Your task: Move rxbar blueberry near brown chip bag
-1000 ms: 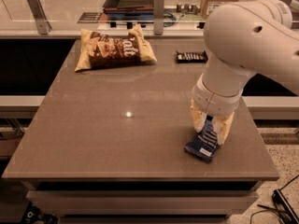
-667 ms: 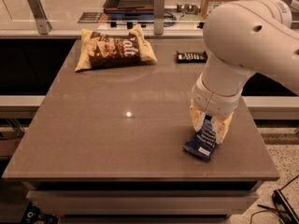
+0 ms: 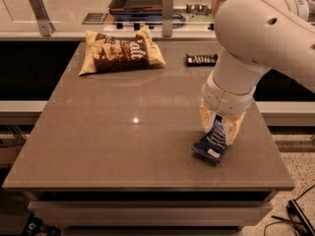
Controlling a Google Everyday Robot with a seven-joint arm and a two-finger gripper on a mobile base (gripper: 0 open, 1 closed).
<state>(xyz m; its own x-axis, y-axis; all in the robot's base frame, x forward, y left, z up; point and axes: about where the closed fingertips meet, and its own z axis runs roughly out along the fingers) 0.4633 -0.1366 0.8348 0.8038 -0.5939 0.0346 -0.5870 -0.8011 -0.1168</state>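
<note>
My gripper is going to let go of the rxbar blueberry on the tabletop (image 3: 173,80) between the brown chip bag and the small black bar. The rxbar is now tilted near the table's front.
The rxbar blueberry (image 3: 211,144) is a dark blue wrapped bar near the table's front right. It is tilted, with its upper end between the fingers of my gripper (image 3: 218,127) and its lower end at the tabletop. The gripper hangs from the big white arm (image 3: 256,38) and is shut on the bar. The brown chip bag (image 3: 120,52), tan-edged with a dark centre and white lettering, lies at the far left of the table, well away from the bar.
A small black bar with white lettering (image 3: 201,59) lies at the table's far right, behind the arm. The brown tabletop (image 3: 123,132) ends close to the right of the gripper. A counter with metal posts (image 3: 167,6) and a tray runs along the back.
The blue bar and the gripper have shifted slightly left and up. The bar's upper end sits a bit higher than before. The chip bag and the black bar have not moved.
</note>
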